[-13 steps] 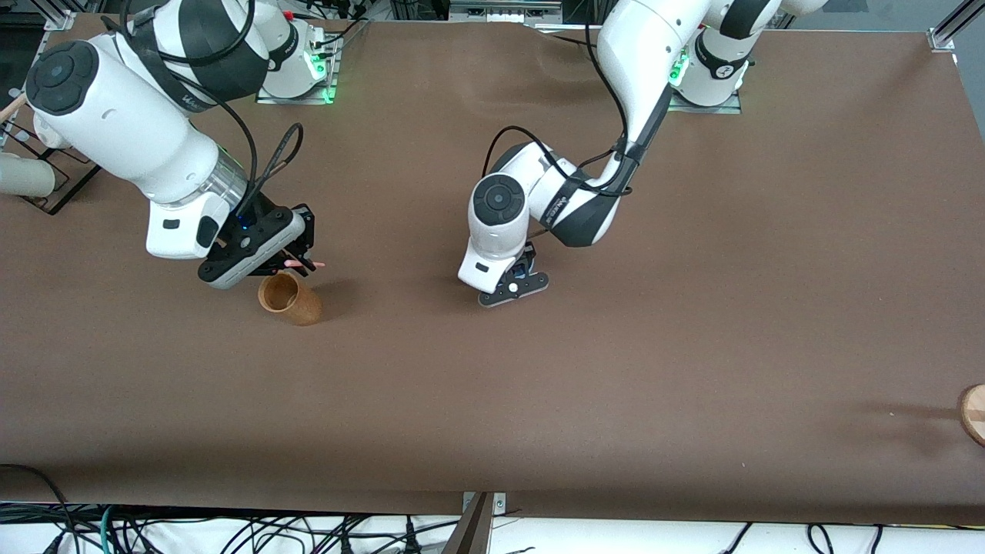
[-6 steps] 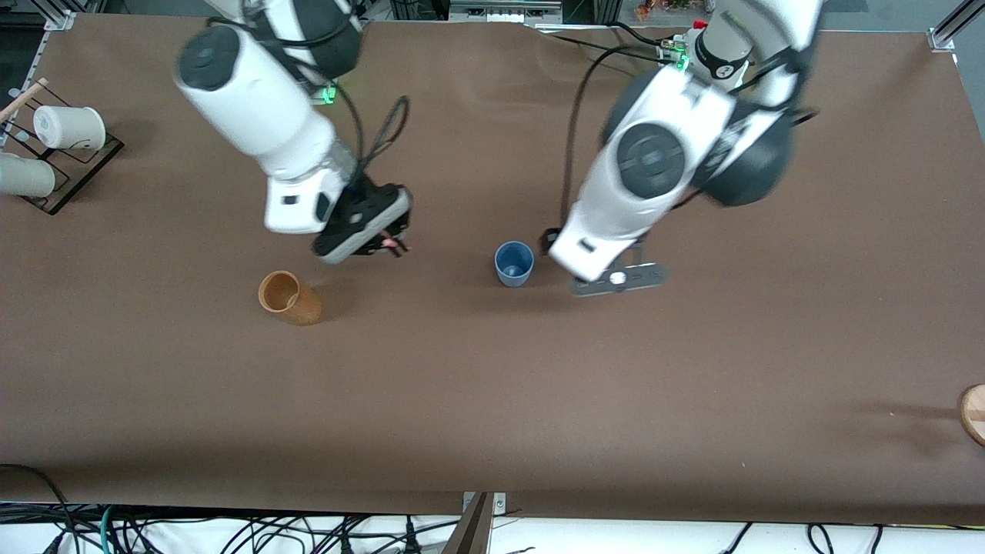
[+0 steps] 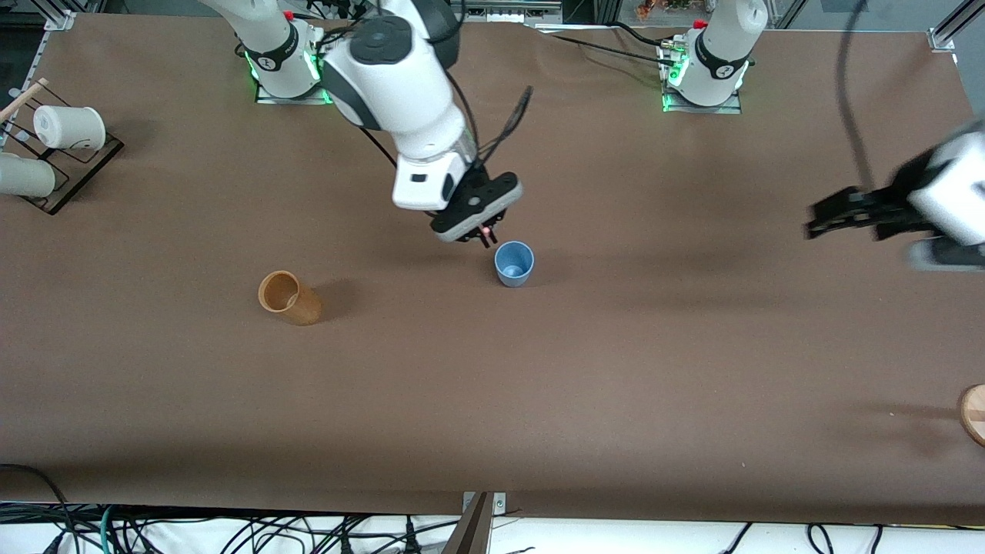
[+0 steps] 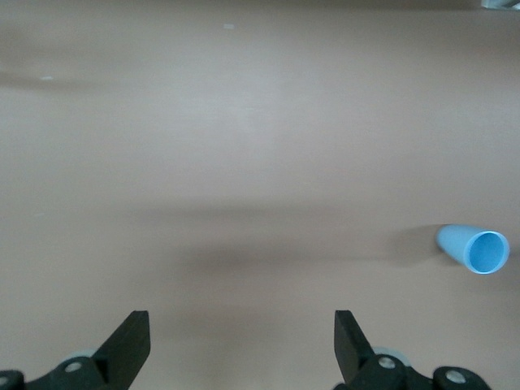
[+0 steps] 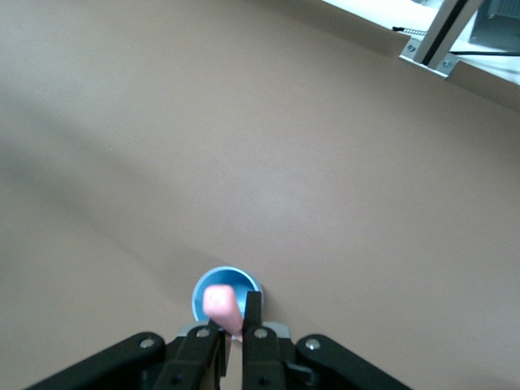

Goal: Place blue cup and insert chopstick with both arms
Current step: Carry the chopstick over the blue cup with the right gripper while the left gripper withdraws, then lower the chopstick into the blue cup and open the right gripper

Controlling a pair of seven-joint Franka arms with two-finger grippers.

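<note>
The pink toothbrush will go down from my right gripper in the opening of the blue cup (image 3: 522, 272) (image 5: 225, 280), leaning over its rim.
The blue cup (image 3: 514, 263) stands upright on the brown table, mouth up. My right gripper (image 3: 485, 236) hangs just above the cup's rim, shut on the pink toothbrush (image 3: 484, 231). In the right wrist view the toothbrush (image 5: 221, 307) sits between the right gripper's (image 5: 232, 327) fingers, its tip over the mouth of the cup (image 5: 242, 282). My left gripper (image 3: 827, 218) is open and empty over bare table toward the left arm's end. In the left wrist view the left gripper (image 4: 241, 345) is wide open and the cup (image 4: 475, 249) shows far off.
A brown cork-like cup (image 3: 289, 298) stands toward the right arm's end, slightly nearer the front camera than the blue cup. White cups (image 3: 68, 127) sit on a black rack (image 3: 61, 196) at that end's edge. A wooden round thing (image 3: 973, 413) lies at the table's edge at the left arm's end.
The left gripper let go of the blue cup and swung away toward the left arm's end. The right gripper carried the toothbrush from by the brown cup to over the blue cup.
</note>
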